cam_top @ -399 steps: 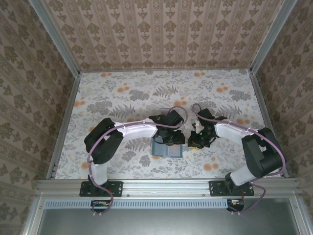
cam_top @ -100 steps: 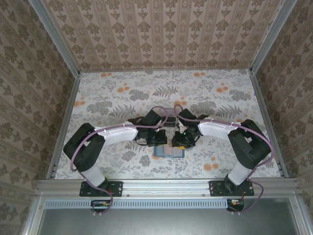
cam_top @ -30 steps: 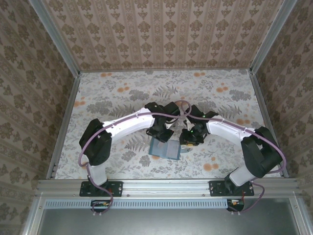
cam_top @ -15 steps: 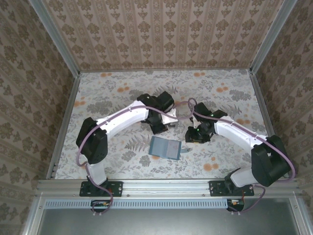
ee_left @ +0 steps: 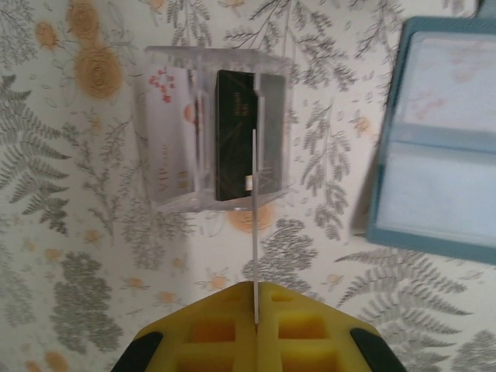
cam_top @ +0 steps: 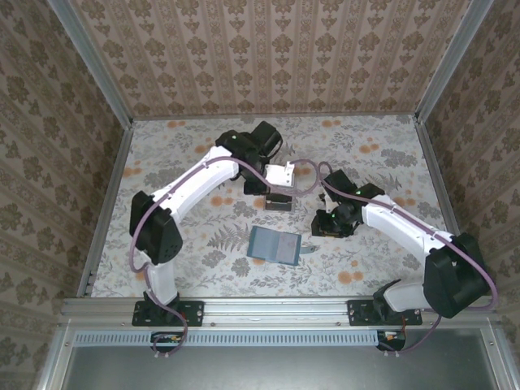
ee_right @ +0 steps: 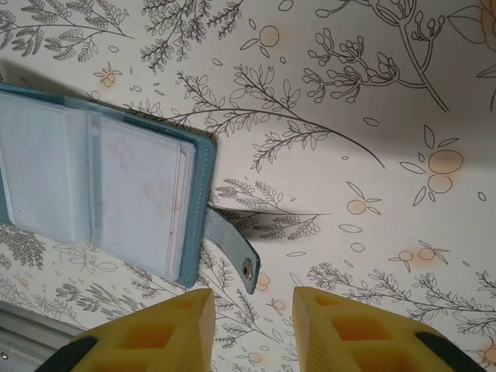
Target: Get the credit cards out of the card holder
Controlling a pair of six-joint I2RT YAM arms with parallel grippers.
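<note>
Next, my left gripper lets go of the thin pale credit card inside the clear plastic piece (cam_top: 281,187) (ee_left: 177,128), against its pale card. The credit card now hangs over that plastic piece.
The teal card holder (cam_top: 275,244) lies open on the table, its grey-blue slots up (ee_right: 101,194) and its snap strap (ee_right: 232,252) sticking out toward my right gripper. My left gripper (ee_left: 255,288) is shut on a thin pale credit card (ee_left: 254,225), seen edge-on. It hangs over a clear plastic piece (ee_left: 213,128) that holds a dark card (ee_left: 235,132) and a pale card (ee_left: 167,132). From above, the left gripper (cam_top: 276,185) is beyond the holder. My right gripper (ee_right: 253,298) stands open and empty just right of the holder (cam_top: 325,226).
The floral table is fenced by patterned walls with metal rails (cam_top: 110,195) at its edges. The clear plastic piece (cam_top: 278,201) stands just beyond the card holder. Bare tabletop (cam_top: 187,154) lies to the far left and far right.
My left gripper has risen from the card holder and swung to the far side, over the clear piece, with a card in it. The right gripper has risen a little.
</note>
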